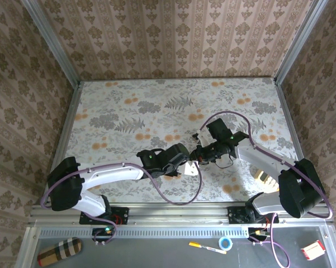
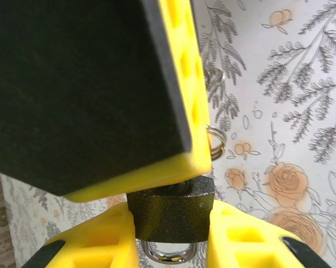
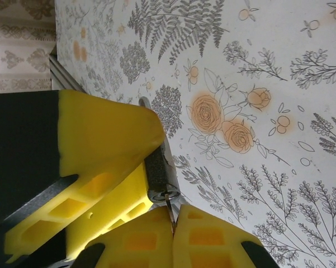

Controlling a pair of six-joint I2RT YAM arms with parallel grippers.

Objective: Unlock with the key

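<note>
The key is all that my right gripper pinches while my left gripper clamps the body of the padlock, so next my right gripper opens and takes the padlock's bottom end (image 3: 162,192).
A black padlock (image 2: 170,215) sits squeezed between the yellow fingers of my left gripper (image 2: 170,226), its steel shackle (image 2: 165,252) pointing back toward the wrist. My right gripper (image 3: 173,219) is shut on the key (image 3: 170,207), and the thin blade runs from its fingertips into the keyway at the padlock's (image 3: 156,170) bottom end. From above, the left gripper (image 1: 180,158) and the right gripper (image 1: 203,152) meet tip to tip over the middle of the table. A key ring (image 2: 217,142) hangs beside the lock.
The floral table (image 1: 128,111) is walled by patterned panels with metal posts at the back corners. Below its near rail lie a pen (image 1: 207,247), a tape roll (image 1: 226,243), a plaid roll (image 1: 58,251) and a small red box (image 1: 313,250).
</note>
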